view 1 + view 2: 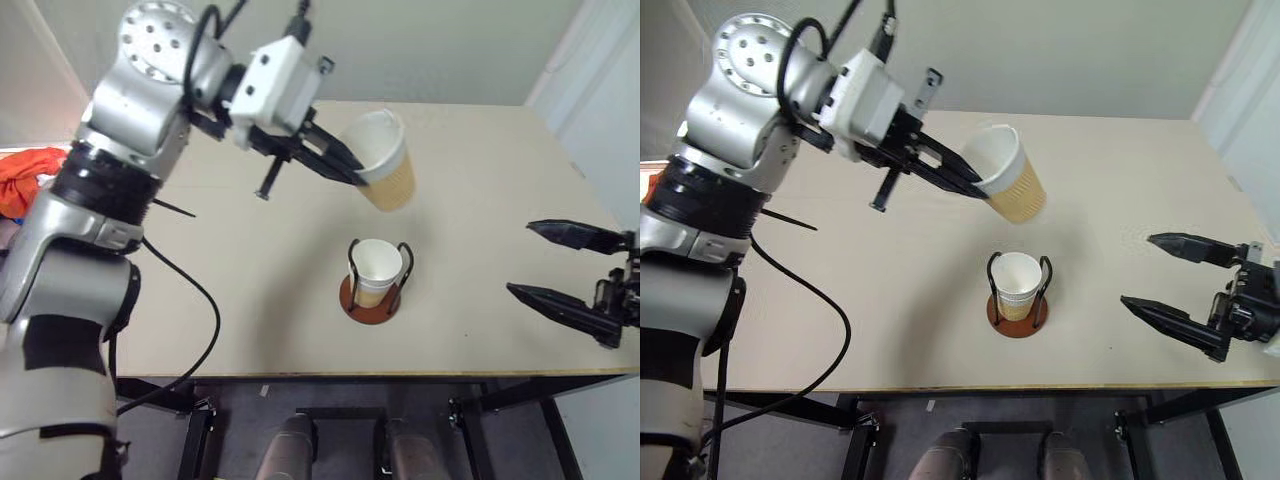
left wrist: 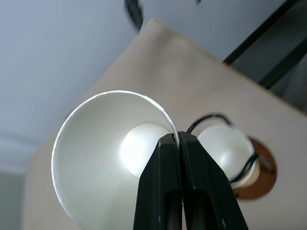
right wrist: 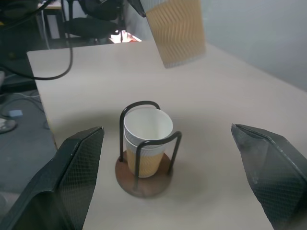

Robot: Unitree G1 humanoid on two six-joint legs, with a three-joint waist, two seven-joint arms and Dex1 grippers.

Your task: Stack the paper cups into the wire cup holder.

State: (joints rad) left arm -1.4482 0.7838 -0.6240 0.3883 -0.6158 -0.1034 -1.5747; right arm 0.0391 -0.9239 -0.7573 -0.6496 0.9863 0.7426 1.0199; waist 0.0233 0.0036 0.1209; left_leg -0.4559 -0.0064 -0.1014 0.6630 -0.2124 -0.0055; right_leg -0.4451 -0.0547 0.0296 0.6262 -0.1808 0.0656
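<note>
Next, my left gripper sets the tan paper cup inside the upright paper cup in the wire cup holder (image 1: 377, 263) (image 2: 226, 151) and lets go of it there.
My left gripper (image 1: 360, 172) is shut on the rim of a tan paper cup (image 1: 385, 165), one finger inside and one outside. The cup hangs tilted in the air, above the table and just behind the wire cup holder (image 1: 372, 300). The holder stands at the table's middle, a reddish-brown disc with black wire loops, and a paper cup (image 1: 378, 268) stands upright inside it. In the left wrist view the held cup's white inside (image 2: 100, 158) faces me, with the holder (image 2: 261, 175) beyond it. My right gripper (image 1: 520, 259) hangs open at the table's right side, pointing at the holder with nothing between its fingers.
The beige table (image 1: 250, 300) has its front edge close below the holder. An orange cloth (image 1: 25, 175) lies off the far left. A black cable (image 1: 190, 290) trails from my left arm over the table's left part.
</note>
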